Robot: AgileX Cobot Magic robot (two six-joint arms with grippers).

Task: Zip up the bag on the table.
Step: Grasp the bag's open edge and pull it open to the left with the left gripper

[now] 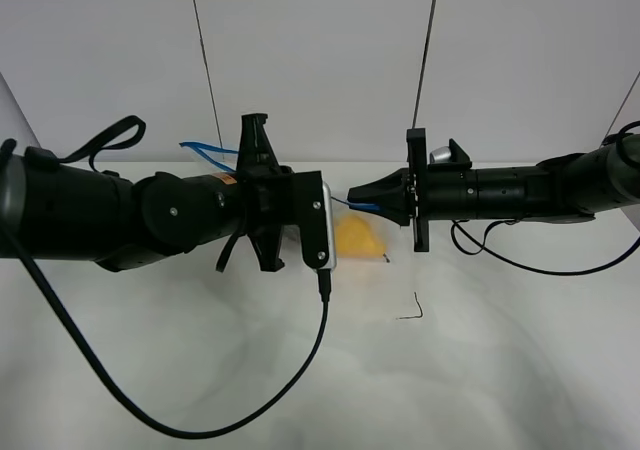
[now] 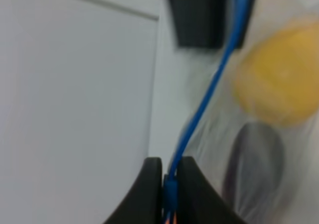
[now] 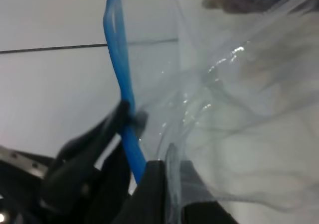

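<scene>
It's too early to release the bag's blue zipper strip by the white table's back edge (image 1: pixel 161 157) with my left gripper, which needs to move left first. Only a short piece of the strip now runs between my two grippers, and the rest is loose behind my left arm.
The clear bag (image 3: pixel 239 109) hangs over the white table (image 1: pixel 500 370), stretched between my two arms. A short piece of its blue zipper strip (image 2: pixel 209 84) runs from one gripper to the other. My left gripper (image 2: pixel 169 184) is shut partway along the strip. My right gripper (image 3: pixel 169 179) is shut on the bag's clear edge right beside the blue strip (image 3: pixel 119 84); from above its tips (image 1: pixel 352 196) point left. A yellow pear (image 1: pixel 358 238) and a dark purple eggplant (image 2: pixel 251 169) show through the plastic. From above, my left arm's wrist (image 1: pixel 300 220) hides most of the bag.
A black cable (image 1: pixel 250 410) loops over the table's near side under the left arm. Another cable (image 1: pixel 500 255) sags below the right arm. A small black corner mark (image 1: pixel 412 310) lies right of the middle. A white panelled wall (image 1: pixel 320 60) stands behind.
</scene>
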